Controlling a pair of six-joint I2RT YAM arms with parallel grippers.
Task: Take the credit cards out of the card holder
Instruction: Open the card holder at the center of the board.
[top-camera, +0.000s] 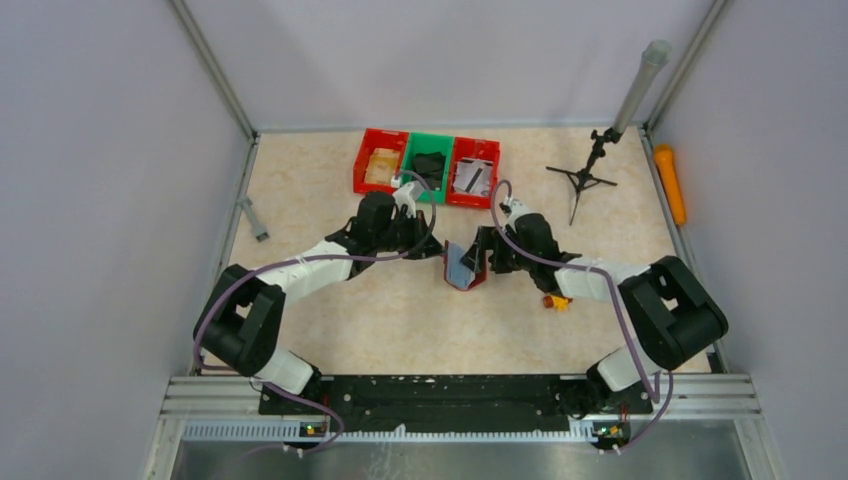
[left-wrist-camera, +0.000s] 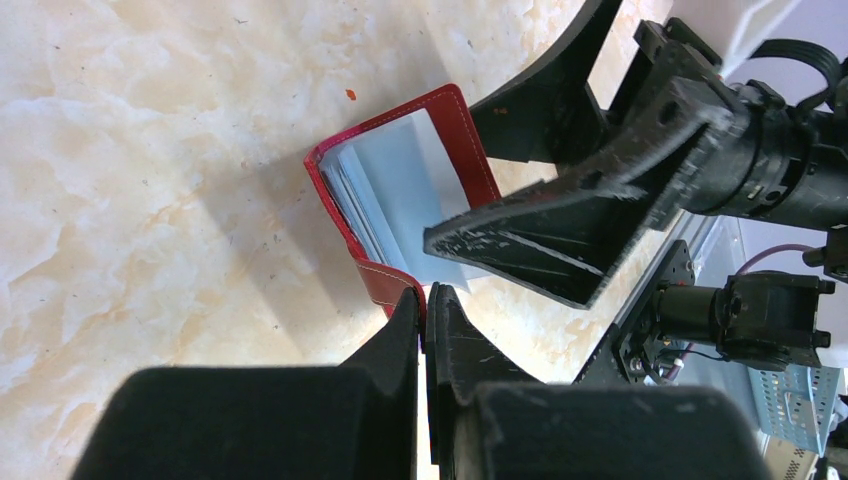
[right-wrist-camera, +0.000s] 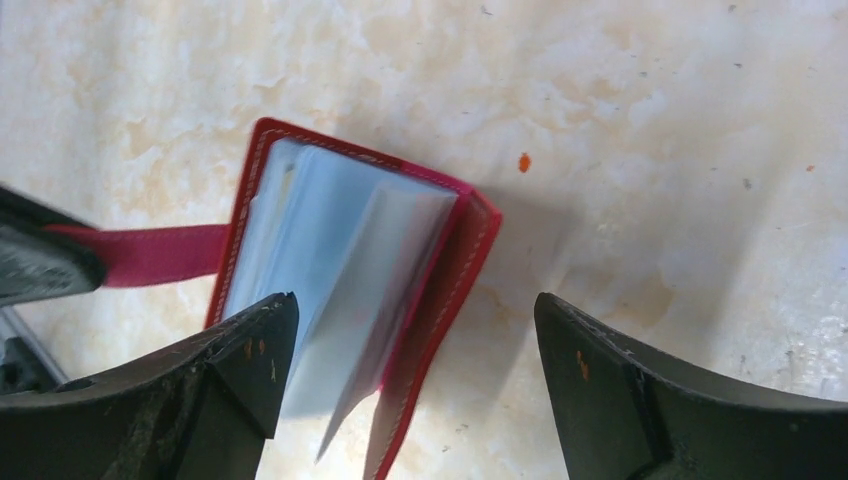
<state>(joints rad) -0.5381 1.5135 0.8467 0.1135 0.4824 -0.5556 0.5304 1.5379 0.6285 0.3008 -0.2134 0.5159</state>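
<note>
I can see the sleeves stacked beside the raised red cover, so I will use my right gripper to take the cover together with more sleeves (right-wrist-camera: 432, 290) and spread the card holder open.
The card holder (top-camera: 464, 268) is a dark red folding wallet, open at mid-table, with silvery-blue sleeves showing inside. My left gripper (top-camera: 441, 250) is shut on its red flap; in the left wrist view the jaws (left-wrist-camera: 425, 300) pinch that flap (left-wrist-camera: 388, 280) just below the open holder (left-wrist-camera: 400, 190). My right gripper (top-camera: 482, 262) is open right beside the holder. In the right wrist view its fingers straddle the holder's near edge (right-wrist-camera: 345, 260), one finger (right-wrist-camera: 250, 345) over the sleeves, the other (right-wrist-camera: 600, 370) off to the right over the table. No loose card shows.
Two red bins (top-camera: 379, 160) (top-camera: 473, 170) and a green bin (top-camera: 428, 163) stand at the back. A black tripod stand (top-camera: 583, 178) and an orange tool (top-camera: 669, 182) are at the back right. A small orange item (top-camera: 555, 301) lies under the right arm. A grey piece (top-camera: 254, 219) lies at the left.
</note>
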